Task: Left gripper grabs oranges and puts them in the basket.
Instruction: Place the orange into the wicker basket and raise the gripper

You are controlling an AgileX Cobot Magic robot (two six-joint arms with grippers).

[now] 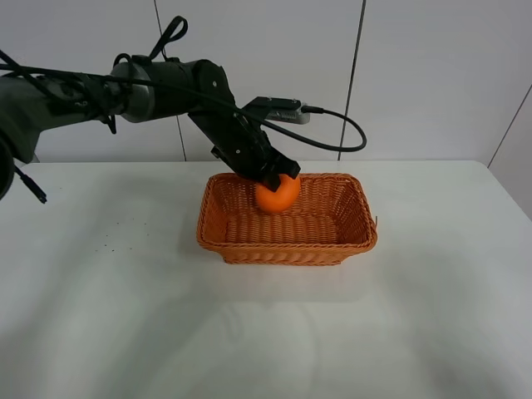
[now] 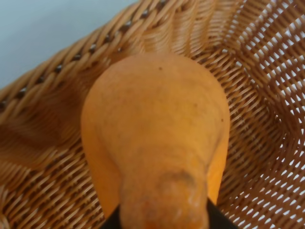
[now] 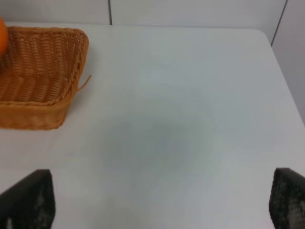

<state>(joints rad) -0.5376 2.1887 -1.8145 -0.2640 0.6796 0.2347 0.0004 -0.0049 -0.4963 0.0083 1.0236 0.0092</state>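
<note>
My left gripper will release the orange onto the bottom of the basket, setting it free close to the middle (image 1: pixel 277 223) (image 2: pixel 167 129) of the basket's front side.
My left gripper (image 1: pixel 269 176) is shut on the orange (image 1: pixel 278 194) and holds it over the wicker basket (image 1: pixel 287 249), at about the height of its rim. In the left wrist view the orange (image 2: pixel 152 133) fills the middle, its stem bump toward the camera, with the basket's woven wall (image 2: pixel 257 95) behind it and the dark fingers (image 2: pixel 114 222) at its sides. My right gripper (image 3: pixel 157 200) is open and empty over the bare table, to the right of the basket (image 3: pixel 43 71). The orange's edge (image 3: pixel 2 36) shows there too.
The basket stands on a white table (image 1: pixel 125 316), near its back middle. A white panelled wall (image 1: pixel 416 75) runs behind the table. The left arm's black cable (image 1: pixel 345 137) loops above the basket's back rim.
</note>
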